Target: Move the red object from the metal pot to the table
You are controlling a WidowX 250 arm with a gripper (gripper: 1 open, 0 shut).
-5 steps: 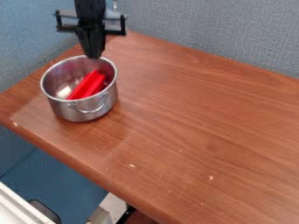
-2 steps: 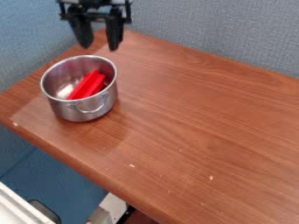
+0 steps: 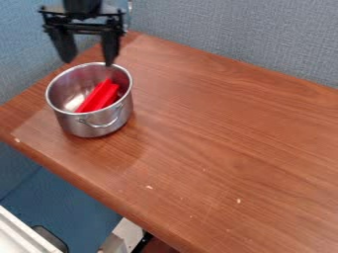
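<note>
The red object is down in the metal pot. Next, my gripper reaches in and closes on the red object's middle (image 3: 99, 96), between its two ends.
The red object (image 3: 99, 96) lies slanted inside the metal pot (image 3: 90, 103), which stands on the left part of the wooden table (image 3: 224, 138). My gripper (image 3: 85, 50) hangs just above the pot's far rim, pointing down. It is open wide, with one finger (image 3: 58, 44) on the left and the other on the right, and nothing is between them. The red object is untouched.
A blue-grey wall runs behind the table. The table's front-left edge drops off to the floor close to the pot. The tabletop stretches bare to the right of the pot.
The gripper was shut with its tips at the pot's far rim; it has opened wide and shifted left and slightly up. The red object has not moved.
</note>
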